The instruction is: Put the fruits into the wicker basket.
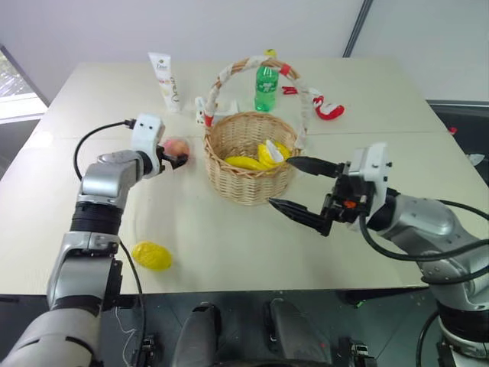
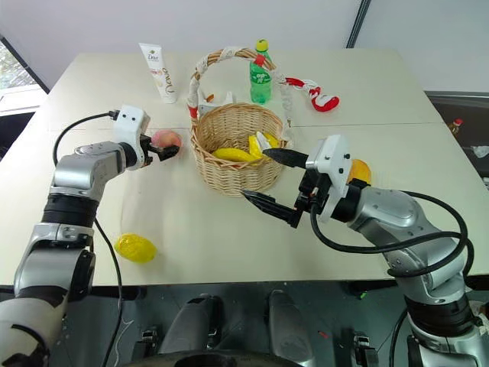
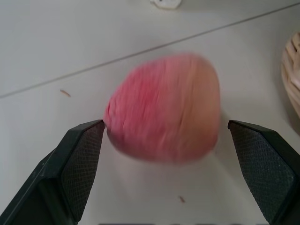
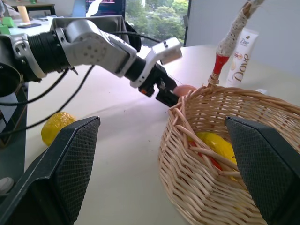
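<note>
The peach is loose at my left gripper's fingertips, with a gap beside one finger. I should reach farther outward and close around the peach's middle (image 3: pixel 165 108) before lifting.
The pink-red peach (image 1: pixel 177 145) lies on the table just left of the wicker basket (image 1: pixel 229 180). My left gripper (image 3: pixel 166 124) is open, one finger on each side of the peach (image 3: pixel 164 108), with a gap showing at one pad. The yellow lemon (image 1: pixel 151 255) rests near the table's front left edge. The orange mango (image 2: pixel 357 170) sits right of the basket, partly hidden behind my right wrist. My right gripper (image 1: pixel 280 182) hangs open and empty just in front of the basket, on its right, pointing left. Yellow pieces (image 1: pixel 248 162) lie inside the basket.
A green bottle (image 1: pixel 265 86) stands behind the basket and a white tube (image 1: pixel 165 80) at the back left. A red and white object (image 1: pixel 325 105) lies at the back right. The basket's tall ribbon-wrapped handle (image 1: pixel 229 73) arches over it.
</note>
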